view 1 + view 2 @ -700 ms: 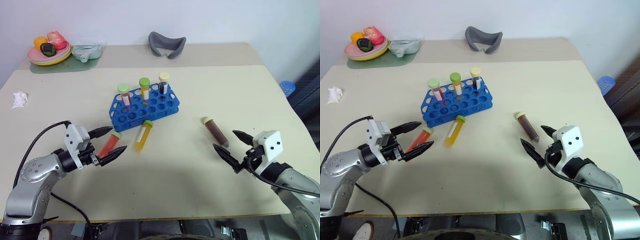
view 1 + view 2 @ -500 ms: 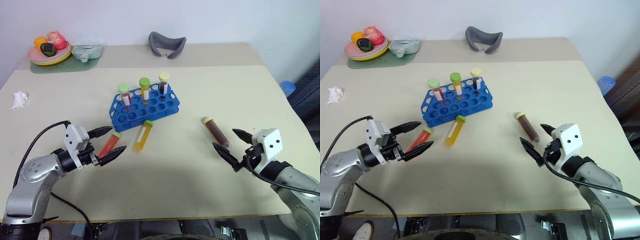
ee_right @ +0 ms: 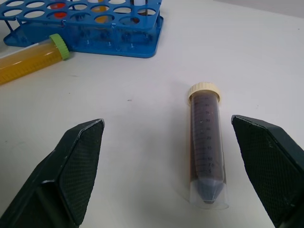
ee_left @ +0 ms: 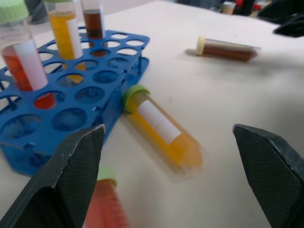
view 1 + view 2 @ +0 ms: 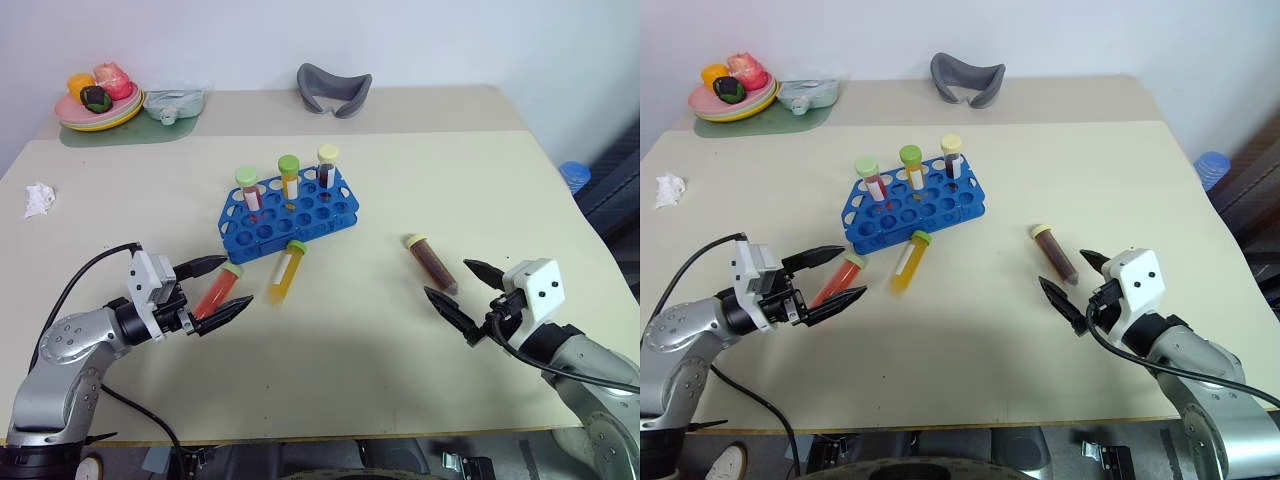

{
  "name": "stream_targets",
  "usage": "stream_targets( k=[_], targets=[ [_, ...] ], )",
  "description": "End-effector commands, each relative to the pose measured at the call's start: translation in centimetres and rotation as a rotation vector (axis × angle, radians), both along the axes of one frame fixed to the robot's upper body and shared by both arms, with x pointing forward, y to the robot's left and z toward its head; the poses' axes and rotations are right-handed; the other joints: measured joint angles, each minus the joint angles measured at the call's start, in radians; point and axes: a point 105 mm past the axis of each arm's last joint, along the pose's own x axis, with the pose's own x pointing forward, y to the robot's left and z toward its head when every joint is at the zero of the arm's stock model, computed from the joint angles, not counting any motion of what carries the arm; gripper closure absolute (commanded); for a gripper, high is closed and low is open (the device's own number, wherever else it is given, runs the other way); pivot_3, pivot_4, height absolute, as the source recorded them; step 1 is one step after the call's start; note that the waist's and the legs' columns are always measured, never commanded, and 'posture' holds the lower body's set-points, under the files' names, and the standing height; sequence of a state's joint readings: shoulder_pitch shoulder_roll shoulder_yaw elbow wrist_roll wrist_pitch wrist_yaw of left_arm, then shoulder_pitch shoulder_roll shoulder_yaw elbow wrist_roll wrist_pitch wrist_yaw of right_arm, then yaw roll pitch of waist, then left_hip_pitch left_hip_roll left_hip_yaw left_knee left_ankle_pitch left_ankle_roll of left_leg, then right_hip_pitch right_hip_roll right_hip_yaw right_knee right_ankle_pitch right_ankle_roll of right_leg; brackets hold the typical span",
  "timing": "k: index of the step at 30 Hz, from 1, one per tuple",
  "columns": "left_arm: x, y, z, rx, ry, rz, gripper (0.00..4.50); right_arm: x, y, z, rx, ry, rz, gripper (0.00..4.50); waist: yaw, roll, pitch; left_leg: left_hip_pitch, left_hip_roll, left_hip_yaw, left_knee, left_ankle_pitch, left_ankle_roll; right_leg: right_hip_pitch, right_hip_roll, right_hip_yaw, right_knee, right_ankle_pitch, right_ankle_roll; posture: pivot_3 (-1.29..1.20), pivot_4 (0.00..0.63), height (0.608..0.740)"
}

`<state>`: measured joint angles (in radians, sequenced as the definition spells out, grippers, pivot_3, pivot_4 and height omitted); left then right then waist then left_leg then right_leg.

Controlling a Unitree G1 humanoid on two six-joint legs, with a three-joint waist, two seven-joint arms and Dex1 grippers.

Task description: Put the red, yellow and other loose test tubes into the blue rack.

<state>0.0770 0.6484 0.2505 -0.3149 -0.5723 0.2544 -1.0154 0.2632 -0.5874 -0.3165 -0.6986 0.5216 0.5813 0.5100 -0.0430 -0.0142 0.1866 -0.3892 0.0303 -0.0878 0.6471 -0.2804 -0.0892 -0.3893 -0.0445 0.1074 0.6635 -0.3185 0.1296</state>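
Observation:
My right gripper should grab the dark-brown tube around the middle of its body (image 5: 430, 262) (image 3: 206, 135), slightly nearer its cream cap than its tip.
The blue rack (image 5: 288, 215) stands mid-table with three capped tubes upright in a middle row. In front of it lie a loose red tube (image 5: 216, 291) and a yellow tube (image 5: 286, 271), side by side. A dark-brown tube (image 5: 432, 260) lies further right. My left gripper (image 5: 237, 279) is open, its fingers either side of the red tube's capped end without touching it. My right gripper (image 5: 448, 278) is open just short of the brown tube's (image 3: 205, 161) tip. The left wrist view shows the yellow tube's cap (image 4: 161, 130) against the rack's long side.
A plate of toy fruit (image 5: 98, 105) and a teal item (image 5: 175, 102) sit at the far left, a grey curved object (image 5: 334, 88) at the far middle. A crumpled white paper (image 5: 38, 200) lies near the left edge. Bare tabletop spreads between the two arms.

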Motion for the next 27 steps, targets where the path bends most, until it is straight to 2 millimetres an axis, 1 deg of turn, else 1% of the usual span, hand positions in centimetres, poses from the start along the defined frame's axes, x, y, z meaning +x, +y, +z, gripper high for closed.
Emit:
stream_targets(
  k=[1, 5, 6, 9, 13, 15, 18, 22, 26, 27],
  targets=[
    [-0.1, -0.6, 1.7, -0.042, -0.029, -0.070, 0.09, 0.3, 0.3, 1.1, -0.024, -0.013, 0.024, 0.10, 0.000, 0.000, 0.000, 0.000, 0.000, 0.000, 0.000, 0.000, 0.000, 0.000, 0.000, 0.000, 0.000, 0.000, 0.000, 0.00, 0.150, 0.740],
    [-0.8, -1.3, 3.1, -0.077, -0.008, -0.209, 0.09, 1.2, 0.0, 1.0, -0.078, 0.077, 0.022, 0.10, -0.002, 0.000, 0.000, 0.000, 0.000, 0.000, 0.000, 0.000, 0.000, 0.000, 0.000, 0.000, 0.001, 0.000, 0.000, 0.00, 0.150, 0.740],
    [-1.2, -1.5, 3.4, -0.068, 0.002, -0.266, 0.09, 1.7, -0.2, 1.1, -0.093, 0.106, 0.030, 0.10, -0.001, 0.000, 0.000, 0.000, 0.000, 0.000, 0.000, 0.000, 0.000, 0.000, 0.000, 0.000, 0.001, 0.000, 0.000, 0.00, 0.150, 0.740],
    [-1.6, -1.8, 3.8, 0.007, -0.013, -0.389, 0.09, 3.4, -0.7, 1.0, -0.125, 0.205, 0.046, 0.10, -0.002, 0.000, 0.000, 0.000, 0.000, 0.000, 0.001, 0.000, 0.000, 0.000, 0.000, 0.000, 0.001, 0.000, 0.000, 0.00, 0.150, 0.740],
    [-1.9, -1.9, 3.7, 0.092, -0.034, -0.489, 0.09, 4.9, -1.5, 0.3, -0.153, 0.330, 0.048, 0.10, -0.001, 0.001, 0.000, 0.000, 0.000, 0.000, 0.000, 0.000, 0.000, -0.001, 0.000, 0.000, 0.000, 0.000, 0.000, 0.00, 0.150, 0.740],
    [-1.9, -2.1, 3.8, 0.106, -0.041, -0.517, 0.09, 5.4, -1.8, -0.2, -0.154, 0.378, 0.053, 0.10, 0.001, 0.001, 0.001, -0.001, 0.000, 0.000, 0.000, 0.000, 0.001, -0.002, 0.000, 0.000, 0.000, 0.000, 0.000, 0.00, 0.150, 0.740],
    [-1.8, -2.2, 3.8, 0.119, -0.051, -0.534, 0.09, 6.0, -2.3, -0.7, -0.176, 0.406, 0.049, 0.10, -0.001, 0.000, 0.001, -0.002, 0.000, 0.000, 0.000, -0.001, 0.001, -0.003, 0.000, 0.000, 0.000, 0.000, 0.000, 0.00, 0.150, 0.740],
    [-1.9, -2.3, 3.6, 0.130, -0.053, -0.546, 0.09, 6.1, -2.1, -1.2, -0.167, 0.470, 0.065, 0.10, -0.002, 0.001, 0.001, -0.002, 0.000, 0.000, 0.000, -0.001, 0.001, -0.002, 0.000, 0.000, 0.000, 0.000, 0.000, 0.00, 0.150, 0.740],
    [-2.1, -2.4, 3.2, 0.135, -0.046, -0.552, 0.09, 7.1, -1.6, -0.1, -0.151, 0.488, 0.066, 0.10, -0.005, 0.001, 0.001, -0.002, 0.000, 0.000, 0.001, -0.001, 0.001, -0.003, 0.000, 0.000, 0.001, 0.000, 0.000, 0.00, 0.150, 0.740],
    [-2.1, -2.4, 3.1, 0.135, -0.044, -0.553, 0.09, 7.5, -1.4, 0.6, -0.139, 0.491, 0.064, 0.10, -0.005, 0.002, 0.001, -0.002, 0.000, 0.000, 0.001, -0.001, 0.001, -0.003, 0.000, 0.000, 0.001, 0.000, 0.000, 0.00, 0.150, 0.740]
  ],
)
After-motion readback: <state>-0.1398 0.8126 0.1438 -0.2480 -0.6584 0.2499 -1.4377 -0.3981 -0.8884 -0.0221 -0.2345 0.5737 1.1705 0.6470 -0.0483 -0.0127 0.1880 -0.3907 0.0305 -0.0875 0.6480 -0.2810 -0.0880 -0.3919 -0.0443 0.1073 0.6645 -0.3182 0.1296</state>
